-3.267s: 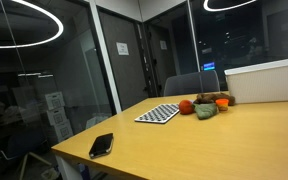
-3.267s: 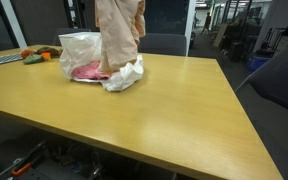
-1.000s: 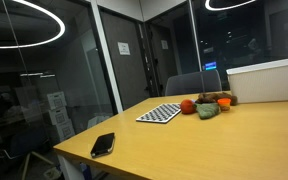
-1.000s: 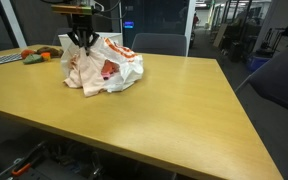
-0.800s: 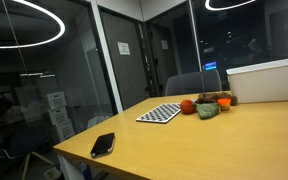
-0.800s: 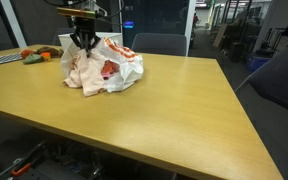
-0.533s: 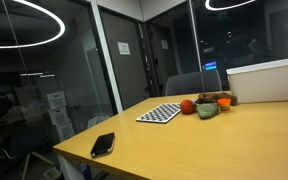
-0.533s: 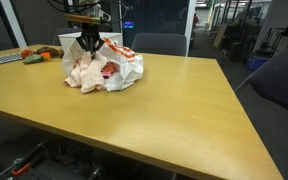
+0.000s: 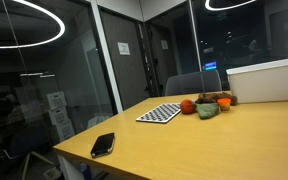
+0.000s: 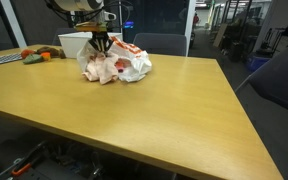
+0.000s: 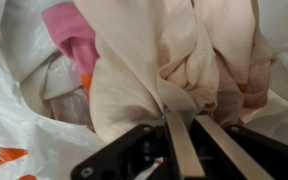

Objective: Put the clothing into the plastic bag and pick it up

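Observation:
The robot's gripper pinches a fold of beige clothing lying over the bag, so it should open, lift clear and take the bag's white edge [image 10: 83,62] beside the clothing.
A white plastic bag [image 10: 134,66] with red print lies on the wooden table, with beige-pink clothing [image 10: 102,68] bunched in and over it. My gripper [image 10: 101,44] stands above the bundle and pinches a fold of the cloth. In the wrist view the two fingers [image 11: 191,125] are closed on a gather of the beige clothing [image 11: 174,60]. The white bag [image 11: 24,120] lies around it, and a pink garment [image 11: 69,30] shows inside. The bundle rests on the table.
A white box [image 10: 72,44] stands just behind the bag. A checkered board, fruit and a crumpled green item [image 9: 205,109] lie at the table's far end. A black phone [image 9: 102,144] lies near a corner. Chairs stand around the table [image 10: 184,110].
My gripper has moved to the right with the cloth. The bag and clothing bundle has slid to the right with it, and the white box behind has come into view.

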You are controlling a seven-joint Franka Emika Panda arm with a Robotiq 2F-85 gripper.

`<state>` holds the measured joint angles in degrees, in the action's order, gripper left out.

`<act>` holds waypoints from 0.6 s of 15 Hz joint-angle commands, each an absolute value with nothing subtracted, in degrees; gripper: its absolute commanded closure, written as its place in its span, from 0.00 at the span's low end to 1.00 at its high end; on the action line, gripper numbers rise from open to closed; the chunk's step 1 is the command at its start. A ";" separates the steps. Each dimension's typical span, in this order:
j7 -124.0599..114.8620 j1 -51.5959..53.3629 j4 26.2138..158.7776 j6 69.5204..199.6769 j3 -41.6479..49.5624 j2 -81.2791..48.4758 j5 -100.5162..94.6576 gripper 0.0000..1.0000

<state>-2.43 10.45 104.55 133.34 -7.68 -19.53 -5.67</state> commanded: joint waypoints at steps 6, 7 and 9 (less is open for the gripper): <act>-7.00 9.89 111.76 147.55 -7.07 -17.41 -6.08 0.95; -5.59 9.49 112.47 148.35 -7.88 -17.30 -3.82 0.95; 1.79 7.08 113.58 149.29 -11.91 -16.81 5.14 0.95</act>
